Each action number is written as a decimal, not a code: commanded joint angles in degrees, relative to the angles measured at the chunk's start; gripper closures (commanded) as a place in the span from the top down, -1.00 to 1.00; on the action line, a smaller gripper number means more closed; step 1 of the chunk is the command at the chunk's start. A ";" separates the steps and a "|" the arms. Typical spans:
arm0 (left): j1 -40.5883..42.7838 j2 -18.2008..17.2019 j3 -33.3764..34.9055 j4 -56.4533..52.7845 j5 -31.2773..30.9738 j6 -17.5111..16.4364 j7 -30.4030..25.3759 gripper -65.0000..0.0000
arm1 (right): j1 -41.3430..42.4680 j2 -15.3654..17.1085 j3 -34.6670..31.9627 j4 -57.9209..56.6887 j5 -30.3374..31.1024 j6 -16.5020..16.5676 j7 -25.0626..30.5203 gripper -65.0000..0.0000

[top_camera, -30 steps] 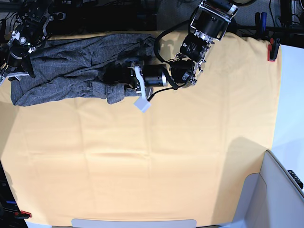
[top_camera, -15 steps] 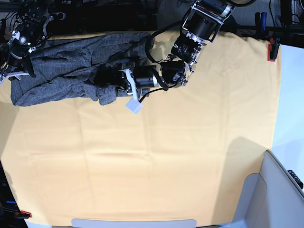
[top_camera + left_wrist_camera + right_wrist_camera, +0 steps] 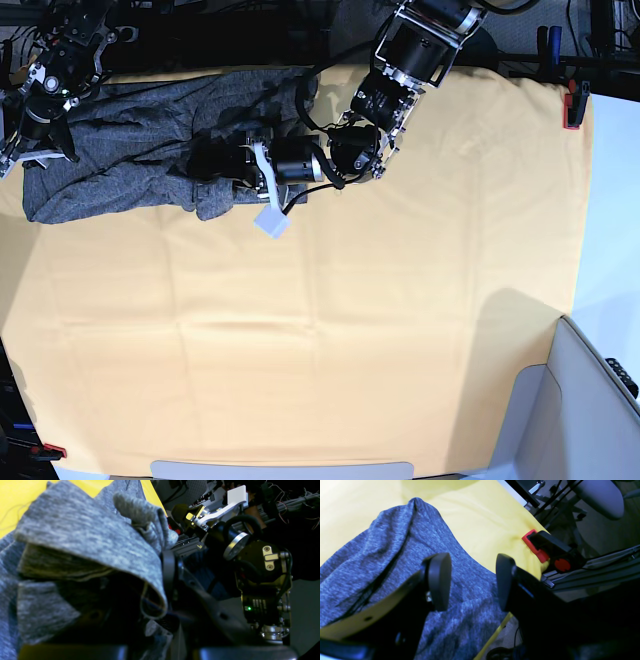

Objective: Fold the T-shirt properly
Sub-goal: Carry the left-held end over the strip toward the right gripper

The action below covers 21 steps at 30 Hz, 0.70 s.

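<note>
The T-shirt's end in my left gripper is already over the strip [image 3: 208, 125], toward my right gripper; next I let the fold go and move my left gripper away toward the T-shirt's left end.
The dark heather-grey T-shirt [image 3: 130, 140] lies bunched along the far left of the yellow-orange table cloth [image 3: 330, 330]. My left gripper [image 3: 215, 165] reaches in from the right and is shut on a fold of the T-shirt near its right end. In the left wrist view the fold [image 3: 100, 542] drapes over the dark fingers [image 3: 168, 575]. My right gripper [image 3: 472, 582] is open high above the T-shirt [image 3: 395, 555] at its far left end, with nothing between its fingers [image 3: 438, 580]. It also shows in the base view [image 3: 45, 135].
A red clamp [image 3: 535, 546] holds the cloth at the corner by my right gripper. Another red clamp [image 3: 573, 105] sits at the far right edge. A grey bin wall [image 3: 590, 400] stands at the near right corner.
My left gripper has moved left along the far edge, dragging the held fold of the T-shirt over the rest of the fabric. The right arm has barely moved.
</note>
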 commanded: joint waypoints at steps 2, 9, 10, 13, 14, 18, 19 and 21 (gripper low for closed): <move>-1.89 0.71 0.07 1.03 -1.86 -0.75 -2.83 -1.00 | 0.32 0.53 0.26 0.90 -0.53 -0.20 1.41 -0.10; -1.72 0.71 0.07 1.03 -1.77 -0.75 -4.68 -0.93 | 0.32 0.44 0.26 0.81 -0.53 -0.20 1.41 -0.10; -1.72 0.71 0.07 1.03 -1.77 -0.75 -4.68 -0.87 | 0.32 0.44 0.17 0.81 -0.53 -0.20 1.32 -0.10; -1.10 0.80 0.24 1.03 -1.86 -0.75 -4.32 -0.61 | 0.32 0.44 0.17 0.81 -0.53 -0.20 1.23 -0.10; -0.66 0.80 0.77 1.03 -1.86 -0.75 -4.41 -0.55 | 0.32 0.44 0.17 0.81 -0.53 -0.20 1.23 -0.10; -0.05 0.80 2.97 1.03 -1.94 -0.75 -4.59 -0.33 | 0.23 0.44 0.17 0.81 -0.53 -0.20 1.23 -0.10; 0.04 1.06 3.94 1.03 -2.03 -0.75 -4.59 -0.30 | 0.23 0.44 0.17 0.81 -0.53 -0.20 1.23 -0.10; 0.04 1.86 6.05 1.03 -1.94 -0.75 -4.59 -0.27 | 0.23 0.44 0.17 0.72 -0.53 -0.20 1.23 -0.10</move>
